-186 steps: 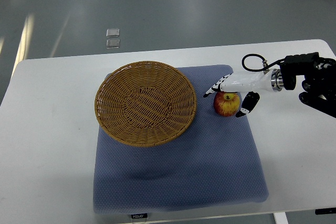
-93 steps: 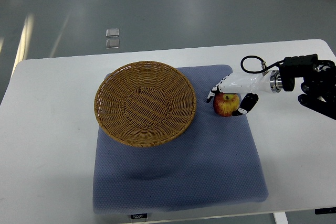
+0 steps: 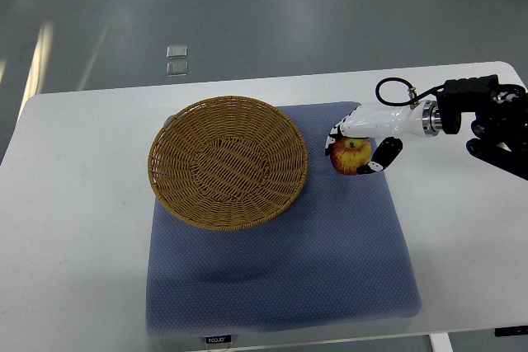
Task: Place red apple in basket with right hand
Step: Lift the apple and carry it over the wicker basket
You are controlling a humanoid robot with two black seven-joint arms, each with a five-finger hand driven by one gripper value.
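Next, the right gripper releases the red apple on the wicker basket's bottom, near its middle (image 3: 246, 171).
A red and yellow apple (image 3: 350, 157) is held just right of the wicker basket (image 3: 228, 161), over the blue mat (image 3: 280, 261). My right hand (image 3: 356, 151) reaches in from the right edge and is shut on the apple, its white and black fingers (image 3: 385, 155) curled around both sides. The apple appears slightly raised off the mat. The basket holds nothing. My left arm does not show.
The mat lies on a white table (image 3: 74, 204) with grey floor beyond its far edge. The right arm's black forearm (image 3: 487, 117) and a looped cable (image 3: 394, 95) hang over the table's right side.
The right hand's fingers closed around the apple, then hand and apple shifted slightly left and up toward the basket.
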